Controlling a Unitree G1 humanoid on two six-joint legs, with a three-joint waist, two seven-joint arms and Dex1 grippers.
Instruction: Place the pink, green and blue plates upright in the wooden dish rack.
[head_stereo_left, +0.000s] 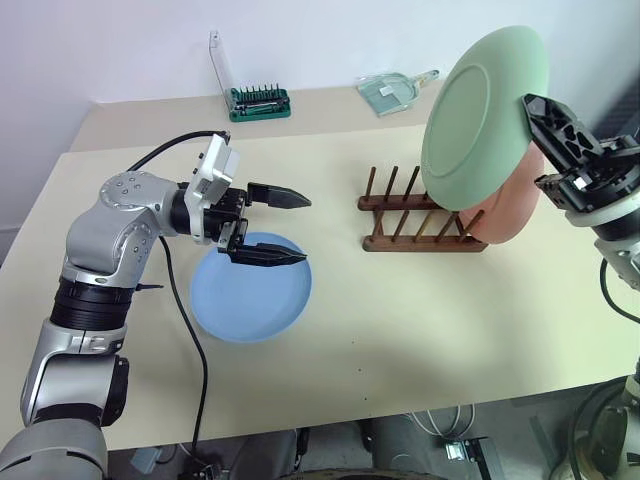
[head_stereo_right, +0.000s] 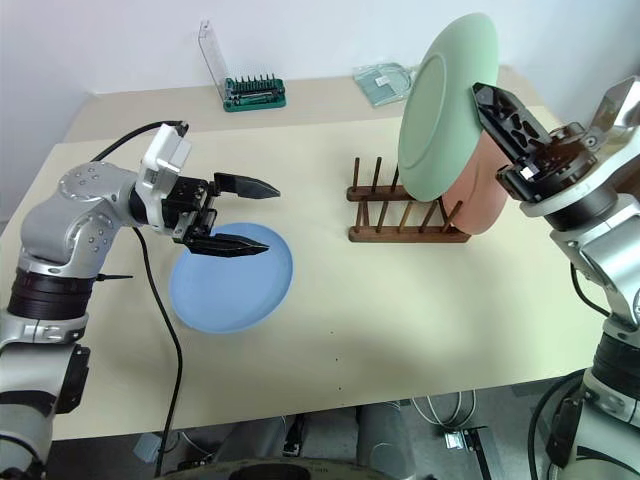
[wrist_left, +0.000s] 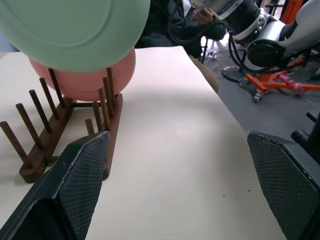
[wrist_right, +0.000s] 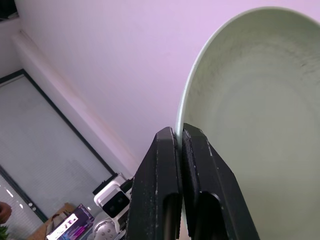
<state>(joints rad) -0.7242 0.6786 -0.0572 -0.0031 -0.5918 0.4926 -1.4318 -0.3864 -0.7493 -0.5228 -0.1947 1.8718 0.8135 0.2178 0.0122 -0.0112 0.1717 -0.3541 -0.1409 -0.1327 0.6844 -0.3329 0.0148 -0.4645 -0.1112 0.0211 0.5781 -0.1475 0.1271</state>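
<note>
My right gripper has the green plate. It will release it upright in the rack slot (head_stereo_left: 447, 237) next to the pink plate.
My right gripper (head_stereo_left: 532, 103) is shut on the rim of the green plate (head_stereo_left: 480, 115). It holds the plate tilted in the air above the right end of the wooden dish rack (head_stereo_left: 400, 215). Behind the green plate, the pink plate (head_stereo_left: 510, 205) stands upright in the rack's right end. The rack's left pegs are bare. The blue plate (head_stereo_left: 250, 295) lies flat on the table left of the rack. My left gripper (head_stereo_left: 305, 230) hovers open over the blue plate's far edge, pointing at the rack, with nothing between its fingers (wrist_left: 85, 170).
A green screwdriver-bit holder (head_stereo_left: 259, 100) with a clear lid and a clear scoop (head_stereo_left: 395, 90) sit at the back of the table. A black cable (head_stereo_left: 185, 330) hangs from my left arm across the table's front left.
</note>
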